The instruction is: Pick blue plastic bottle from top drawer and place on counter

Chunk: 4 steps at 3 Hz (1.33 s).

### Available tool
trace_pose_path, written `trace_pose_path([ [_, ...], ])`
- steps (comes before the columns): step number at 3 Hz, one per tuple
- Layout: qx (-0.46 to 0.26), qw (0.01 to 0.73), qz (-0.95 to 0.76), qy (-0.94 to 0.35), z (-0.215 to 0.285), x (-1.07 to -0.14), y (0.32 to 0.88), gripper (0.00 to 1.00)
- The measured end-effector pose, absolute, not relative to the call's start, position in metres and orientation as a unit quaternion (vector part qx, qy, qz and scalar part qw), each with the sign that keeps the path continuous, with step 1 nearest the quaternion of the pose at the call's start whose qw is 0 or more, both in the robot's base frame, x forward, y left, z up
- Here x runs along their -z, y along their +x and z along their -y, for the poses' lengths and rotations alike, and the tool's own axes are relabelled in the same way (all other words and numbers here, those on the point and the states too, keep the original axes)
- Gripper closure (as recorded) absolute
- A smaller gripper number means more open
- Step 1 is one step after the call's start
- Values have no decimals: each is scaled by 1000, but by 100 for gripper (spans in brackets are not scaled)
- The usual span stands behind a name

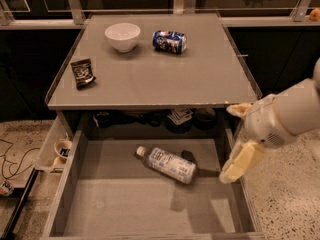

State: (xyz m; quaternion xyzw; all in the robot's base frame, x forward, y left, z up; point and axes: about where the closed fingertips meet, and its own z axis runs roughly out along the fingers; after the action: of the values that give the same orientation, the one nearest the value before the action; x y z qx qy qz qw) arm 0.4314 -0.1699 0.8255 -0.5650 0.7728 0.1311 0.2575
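Observation:
I should grip the bottom end point(187, 171) of the blue plastic bottle, opposite its white cap.
The blue plastic bottle point(167, 164) lies on its side in the middle of the open top drawer point(125, 209), white cap pointing to the back left. The counter point(165, 79) is the flat grey top above the drawer. My gripper point(231, 143) is at the right, over the drawer's right wall and to the right of the bottle, apart from it. Its two cream fingers point(242, 161) stand spread and hold nothing. The white arm point(290, 116) reaches in from the right edge.
On the counter stand a white bowl point(122, 36), a blue-and-white can point(169, 41) on its side and a black packet point(82, 72). A small side tray point(56, 151) with a cup hangs at the drawer's left. Cables point(12, 156) lie on the speckled floor.

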Motion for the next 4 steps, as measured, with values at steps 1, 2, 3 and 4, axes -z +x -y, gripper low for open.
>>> trace_pose_path([
  [1, -144, 274, -768, -561, 148, -768, 424, 0],
  [2, -144, 274, -768, -561, 148, -767, 424, 0],
  [3, -151, 277, -771, -553, 141, -751, 425, 0],
  [4, -168, 291, -767, -546, 125, -715, 434, 0],
])
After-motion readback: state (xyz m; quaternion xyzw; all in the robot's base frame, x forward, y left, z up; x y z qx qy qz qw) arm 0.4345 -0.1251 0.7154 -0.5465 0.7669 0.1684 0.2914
